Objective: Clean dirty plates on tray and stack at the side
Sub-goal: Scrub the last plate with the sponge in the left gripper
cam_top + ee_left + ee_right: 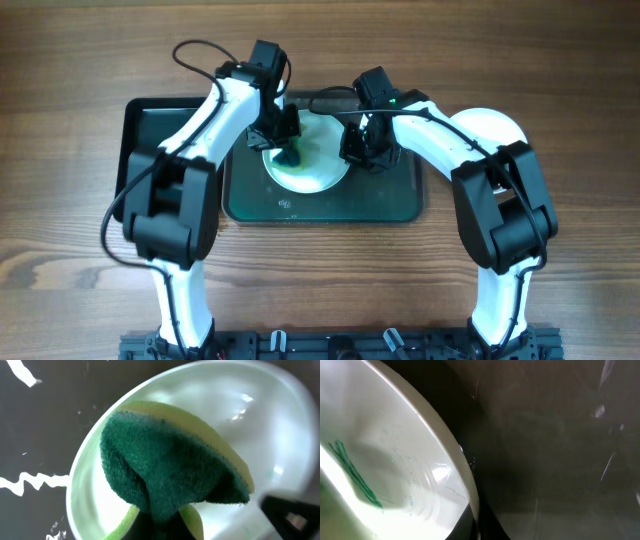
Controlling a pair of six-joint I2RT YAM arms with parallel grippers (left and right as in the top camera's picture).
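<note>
Next, my right gripper puts the plate down on top of the other white plate [483,151] beside the dark green tray.
A white plate [322,170] sits tilted in the dark green tray [330,212]. My left gripper [288,148] is shut on a green-and-yellow sponge [170,460] and presses it onto the plate's face [280,420]. My right gripper [362,150] is shut on the plate's right rim [470,495], with one finger on each side of it. In the right wrist view the plate [395,460] is wet and has thin teal-green streaks [355,475]. Another white plate [498,125] lies on the table to the right, partly under my right arm. I cannot tell whether it is a stack.
The tray's floor is wet, with streaks of water [30,485]. A smaller black-green bin [150,130] stands against the tray's left side, partly under my left arm. Bare wooden table [560,80] surrounds both.
</note>
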